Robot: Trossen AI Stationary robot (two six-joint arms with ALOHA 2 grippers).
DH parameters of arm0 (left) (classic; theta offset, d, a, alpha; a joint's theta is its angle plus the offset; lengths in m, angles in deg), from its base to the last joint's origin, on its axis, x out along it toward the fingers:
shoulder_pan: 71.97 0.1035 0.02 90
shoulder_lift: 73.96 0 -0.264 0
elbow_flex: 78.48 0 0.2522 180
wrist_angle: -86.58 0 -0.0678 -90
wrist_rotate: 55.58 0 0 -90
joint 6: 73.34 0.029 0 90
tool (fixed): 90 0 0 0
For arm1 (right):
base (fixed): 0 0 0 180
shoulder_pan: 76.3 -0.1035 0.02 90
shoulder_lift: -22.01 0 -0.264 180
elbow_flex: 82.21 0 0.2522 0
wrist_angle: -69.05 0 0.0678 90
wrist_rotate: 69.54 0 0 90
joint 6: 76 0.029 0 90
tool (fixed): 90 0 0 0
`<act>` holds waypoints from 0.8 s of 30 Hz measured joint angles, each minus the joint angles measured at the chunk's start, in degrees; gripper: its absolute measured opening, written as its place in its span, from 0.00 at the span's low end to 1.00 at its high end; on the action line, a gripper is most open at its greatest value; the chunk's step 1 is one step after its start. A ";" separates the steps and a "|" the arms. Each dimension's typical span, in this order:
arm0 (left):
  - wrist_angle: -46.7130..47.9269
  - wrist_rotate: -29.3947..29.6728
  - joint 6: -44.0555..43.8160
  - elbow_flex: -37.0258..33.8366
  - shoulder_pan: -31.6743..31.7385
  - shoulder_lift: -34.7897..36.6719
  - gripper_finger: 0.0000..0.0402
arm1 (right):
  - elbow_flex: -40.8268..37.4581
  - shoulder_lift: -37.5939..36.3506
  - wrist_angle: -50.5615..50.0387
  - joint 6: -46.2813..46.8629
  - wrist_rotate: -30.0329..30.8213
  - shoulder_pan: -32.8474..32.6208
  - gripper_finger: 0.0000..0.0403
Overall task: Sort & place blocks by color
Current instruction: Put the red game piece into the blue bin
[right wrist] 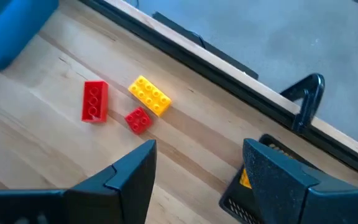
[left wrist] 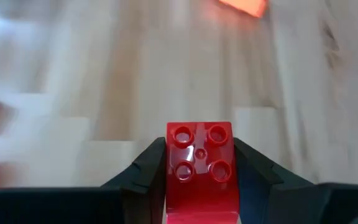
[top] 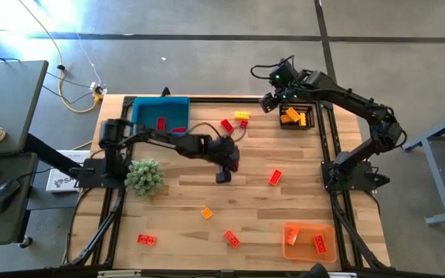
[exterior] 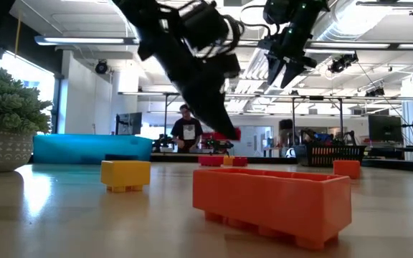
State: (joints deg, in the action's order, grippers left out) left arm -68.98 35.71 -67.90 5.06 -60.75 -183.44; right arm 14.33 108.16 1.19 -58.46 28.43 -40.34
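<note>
Next, my left gripper releases the small red block that I have into the blue bin (top: pixel 169 121), setting it between the red blocks that are lying there.
My left gripper (top: pixel 223 176) hangs over the middle of the table, shut on a small red block (left wrist: pixel 199 163); in the low view the block (exterior: pixel 228 134) shows at its tip. My right gripper (right wrist: pixel 197 163) is open and empty, high beside the black basket (top: pixel 297 116) at the far right. Below it on the wood lie a long red block (right wrist: pixel 94 101), a small red block (right wrist: pixel 138 119) and a yellow block (right wrist: pixel 150 96). More red blocks (top: pixel 275 177) (top: pixel 231 239) (top: pixel 147 240) and an orange one (top: pixel 207 213) lie scattered nearer. My left gripper pinches the red block between its two fingers (left wrist: pixel 149 163), one on each of two opposite side walls (left wrist: pixel 169 155). The studded top faces back toward the wrist. The fingers slant downward from above, and the block is lifted clear of the table.
A blue bin (top: pixel 147 113) at the far left holds red blocks. The black basket holds yellow and orange ones. An orange bin (top: pixel 310 228) sits at the near right with blocks inside. A green fuzzy plant (top: pixel 144 177) stands by the left arm's base. A person (exterior: pixel 187 129) stands beyond the table.
</note>
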 joint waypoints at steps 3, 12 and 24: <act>2.43 0.88 0.10 -0.02 2.53 3.75 0.28 | 0.00 0.00 2.12 -0.02 -0.04 0.00 0.56; 14.45 11.78 -0.77 0.02 12.22 15.84 0.28 | 0.00 0.00 8.20 -3.21 -2.38 0.00 0.56; 38.22 15.89 -11.72 0.00 27.51 22.52 0.28 | -0.15 1.09 18.16 -13.02 -8.66 -0.02 0.56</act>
State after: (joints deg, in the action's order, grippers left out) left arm -30.76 51.60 -79.62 5.06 -33.24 -160.91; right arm 14.18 109.25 19.35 -71.48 19.77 -40.36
